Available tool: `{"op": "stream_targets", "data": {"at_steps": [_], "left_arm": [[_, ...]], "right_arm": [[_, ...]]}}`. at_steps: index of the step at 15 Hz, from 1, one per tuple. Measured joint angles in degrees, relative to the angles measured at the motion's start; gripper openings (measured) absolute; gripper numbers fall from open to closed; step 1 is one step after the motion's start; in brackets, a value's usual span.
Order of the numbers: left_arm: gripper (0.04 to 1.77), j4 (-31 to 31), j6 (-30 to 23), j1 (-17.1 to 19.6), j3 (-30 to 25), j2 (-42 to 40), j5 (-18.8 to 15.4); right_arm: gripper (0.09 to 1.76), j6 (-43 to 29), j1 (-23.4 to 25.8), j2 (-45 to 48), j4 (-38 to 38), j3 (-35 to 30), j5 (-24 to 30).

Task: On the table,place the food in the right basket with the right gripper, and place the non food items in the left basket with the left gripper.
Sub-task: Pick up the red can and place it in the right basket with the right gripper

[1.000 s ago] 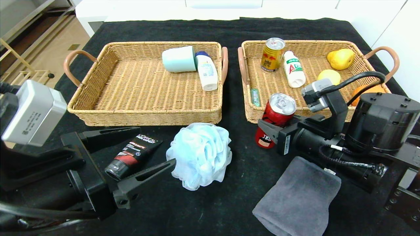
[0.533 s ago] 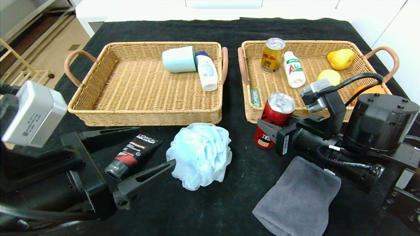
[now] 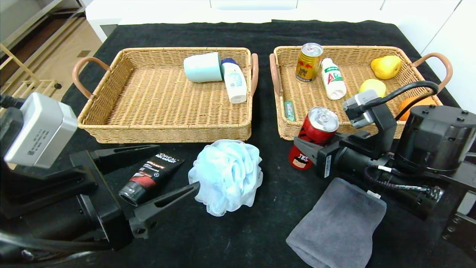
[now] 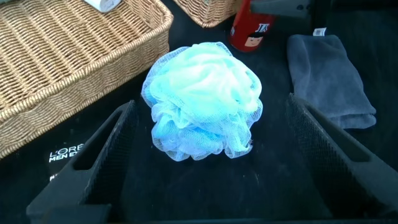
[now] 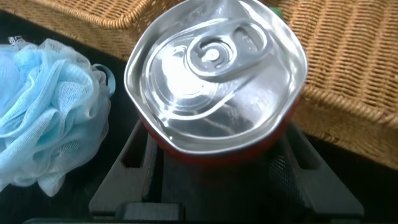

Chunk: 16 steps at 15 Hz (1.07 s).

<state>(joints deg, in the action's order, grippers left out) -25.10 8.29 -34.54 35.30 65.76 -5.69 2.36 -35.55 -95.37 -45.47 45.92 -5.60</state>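
Note:
My right gripper is going to stand the red can in the basket point(image 3: 305, 108) beside the green pack, in front of the gold can.
A red can point(image 3: 314, 136) stands tilted just in front of the right basket point(image 3: 357, 50). My right gripper point(image 3: 306, 147) is shut on it around its middle. The right wrist view shows the can's silver top point(image 5: 214, 68) between the fingers point(image 5: 127, 162). My left gripper point(image 3: 176, 166) is open and low over the table. A black tube point(image 3: 150, 173) lies between and below its fingers. A blue bath puff point(image 3: 226, 175) sits just beyond them and shows in the left wrist view point(image 4: 202, 99). A grey towel point(image 3: 338, 223) lies near the front right. The left basket point(image 3: 163, 130) is behind the tube.
The right basket holds a gold can point(image 3: 308, 61), a white bottle point(image 3: 333, 78), a pear point(image 3: 386, 67), a lemon point(image 3: 373, 86), an orange point(image 3: 409, 102) and a green pack point(image 3: 289, 109). The left basket holds a mint cup point(image 3: 202, 67) and a white bottle point(image 3: 234, 80).
The right gripper and the red can have shifted slightly, the can's top now a little farther right. The left arm has not moved.

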Motion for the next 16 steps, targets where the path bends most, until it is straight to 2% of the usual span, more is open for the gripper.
{"op": "stream_targets", "data": {"at_steps": [8,12,16], "left_arm": [[1.72,0.0,-0.1,0.0,0.1,0.6,0.1],[1.72,0.0,-0.1,0.0,0.0,0.7,0.1],[1.72,-0.2,-0.1,0.0,0.0,0.7,0.1]], "right_arm": [[0.99,0.0,-0.5,7.7,9.7,4.3,0.1],[0.99,0.0,-0.2,8.7,10.9,10.7,0.0],[0.99,-0.5,1.8,5.7,11.4,18.7,-0.2]]}}
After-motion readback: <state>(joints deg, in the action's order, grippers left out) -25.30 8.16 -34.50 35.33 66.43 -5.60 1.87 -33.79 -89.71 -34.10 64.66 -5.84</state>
